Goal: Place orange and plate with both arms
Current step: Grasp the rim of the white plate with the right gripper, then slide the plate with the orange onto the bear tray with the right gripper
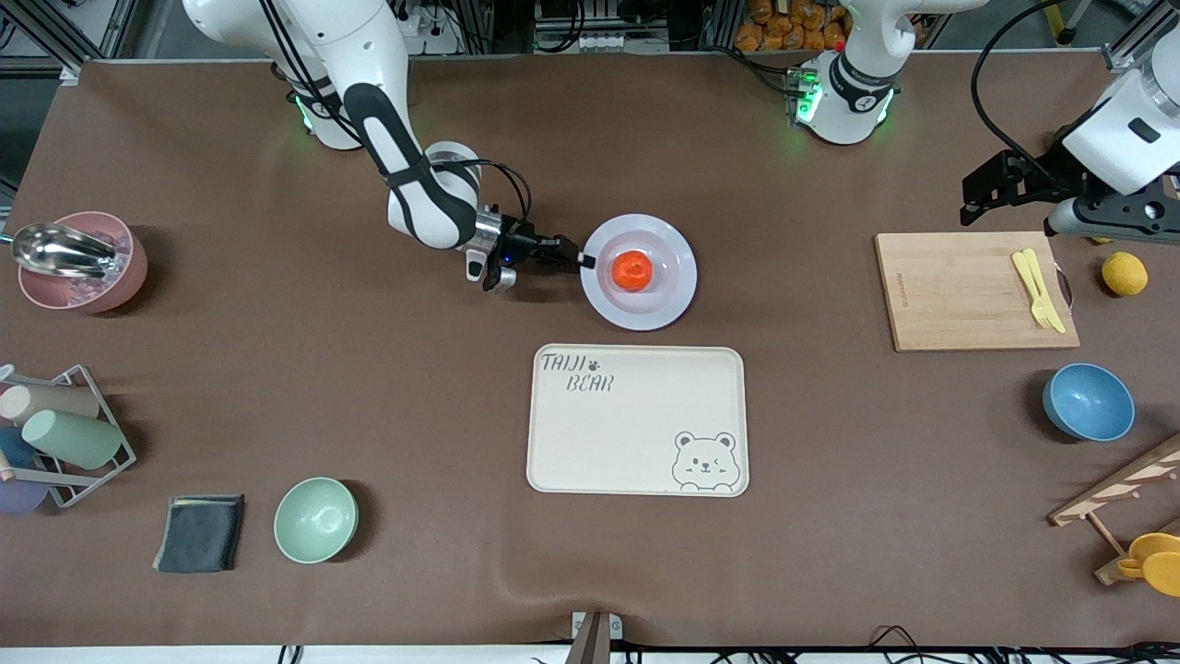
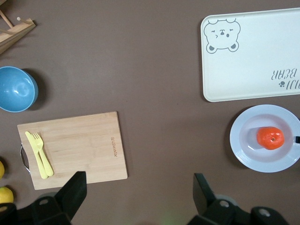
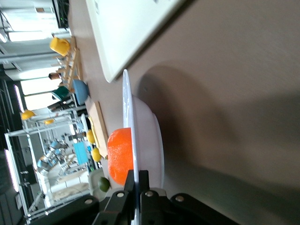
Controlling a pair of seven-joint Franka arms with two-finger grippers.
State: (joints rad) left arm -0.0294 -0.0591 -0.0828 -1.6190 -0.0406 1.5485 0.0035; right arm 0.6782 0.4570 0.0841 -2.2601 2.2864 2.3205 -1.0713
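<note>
My right gripper should release the plate with the orange on it, setting it free on the middle of the cream bear tray (image 1: 646, 409).
The orange (image 1: 632, 270) lies in the middle of the pale plate (image 1: 668, 293), which is at the table's centre, farther from the front camera than the cream bear tray. My right gripper (image 1: 584, 260) is shut on the plate's rim at the side toward the right arm's end. In the right wrist view the rim (image 3: 127, 112) runs between the fingers (image 3: 143, 180), with the orange (image 3: 119, 154) on the plate. My left gripper (image 1: 979, 195) is open and empty, up near the cutting board; its fingers (image 2: 75, 190) show in the left wrist view, with the plate (image 2: 246, 147) and orange (image 2: 270, 138) off to one side.
The cream bear tray (image 1: 636, 420) lies nearer the front camera than the plate. A wooden cutting board (image 1: 959, 290) with a yellow fork (image 1: 1037, 288), a lemon (image 1: 1124, 273) and a blue bowl (image 1: 1088, 401) are toward the left arm's end. A green bowl (image 1: 315, 519), pink bowl (image 1: 83, 263) and cup rack (image 1: 55, 433) are toward the right arm's end.
</note>
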